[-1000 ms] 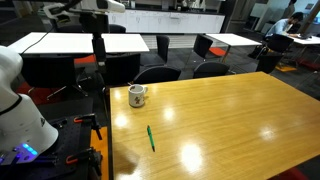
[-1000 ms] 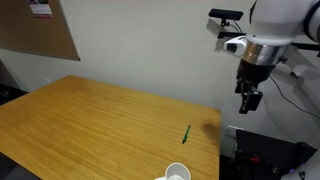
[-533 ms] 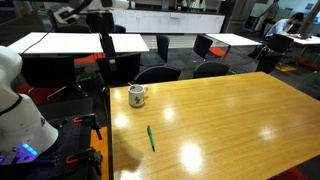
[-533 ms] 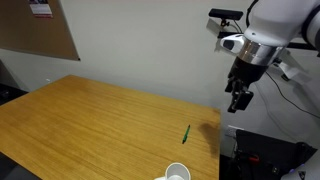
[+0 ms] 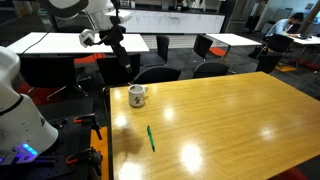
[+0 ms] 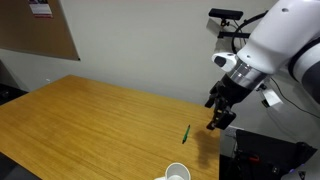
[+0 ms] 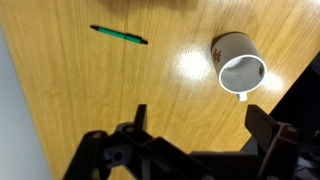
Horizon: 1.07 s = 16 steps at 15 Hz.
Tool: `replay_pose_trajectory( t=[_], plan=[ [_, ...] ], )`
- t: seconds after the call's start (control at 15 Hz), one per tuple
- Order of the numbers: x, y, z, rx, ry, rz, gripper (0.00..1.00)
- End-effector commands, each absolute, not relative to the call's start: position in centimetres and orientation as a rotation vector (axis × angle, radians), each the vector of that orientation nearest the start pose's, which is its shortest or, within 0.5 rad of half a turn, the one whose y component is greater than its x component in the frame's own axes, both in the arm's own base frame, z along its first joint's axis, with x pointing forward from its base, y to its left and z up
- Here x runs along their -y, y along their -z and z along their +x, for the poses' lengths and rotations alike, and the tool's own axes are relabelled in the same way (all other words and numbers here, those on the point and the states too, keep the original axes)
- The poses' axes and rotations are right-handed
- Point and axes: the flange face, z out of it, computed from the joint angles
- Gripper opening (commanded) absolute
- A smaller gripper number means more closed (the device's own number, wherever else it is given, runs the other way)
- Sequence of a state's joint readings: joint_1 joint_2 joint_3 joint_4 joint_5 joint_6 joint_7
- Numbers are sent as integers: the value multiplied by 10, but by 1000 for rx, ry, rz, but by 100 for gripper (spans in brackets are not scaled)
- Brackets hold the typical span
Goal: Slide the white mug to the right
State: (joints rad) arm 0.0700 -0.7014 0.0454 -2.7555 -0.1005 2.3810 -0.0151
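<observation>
My gripper will head to the white mug next and close on the mug's rim (image 5: 136,88) (image 7: 222,77) beside its painted flower, facing the green pen.
The white mug (image 5: 137,96) stands upright on the wooden table near its edge; it also shows at the bottom of an exterior view (image 6: 177,173) and in the wrist view (image 7: 239,68) with its handle pointing down. My gripper (image 6: 217,115) hangs in the air above the table's edge, apart from the mug. In the wrist view the gripper (image 7: 200,125) is open and empty, with bare table between its fingers. It also shows in an exterior view (image 5: 122,55), high behind the mug.
A thin green pen (image 5: 151,138) lies on the table (image 5: 220,115) near the mug; it also shows in the wrist view (image 7: 119,36) and an exterior view (image 6: 186,133). Black chairs (image 5: 160,73) stand along the table's far side. The table edge is close to the mug.
My arm has swung and lowered toward the table, nearer the mug's end. The mug and pen have not moved.
</observation>
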Motion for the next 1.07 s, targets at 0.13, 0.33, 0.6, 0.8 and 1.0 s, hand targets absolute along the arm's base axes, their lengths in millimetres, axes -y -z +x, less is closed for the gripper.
replay_pose_trajectory(
  t=[0.13, 0.33, 0.6, 0.8, 1.0],
  plan=[
    [-70, -417, 370, 340, 621, -3038, 100],
    [-84, -398, 378, 366, 619, -3014, 100],
    [-99, -367, 393, 424, 563, -3021, 100],
    [-104, -344, 404, 453, 535, -3041, 100],
    [-108, -326, 413, 471, 531, -3052, 100]
  ],
)
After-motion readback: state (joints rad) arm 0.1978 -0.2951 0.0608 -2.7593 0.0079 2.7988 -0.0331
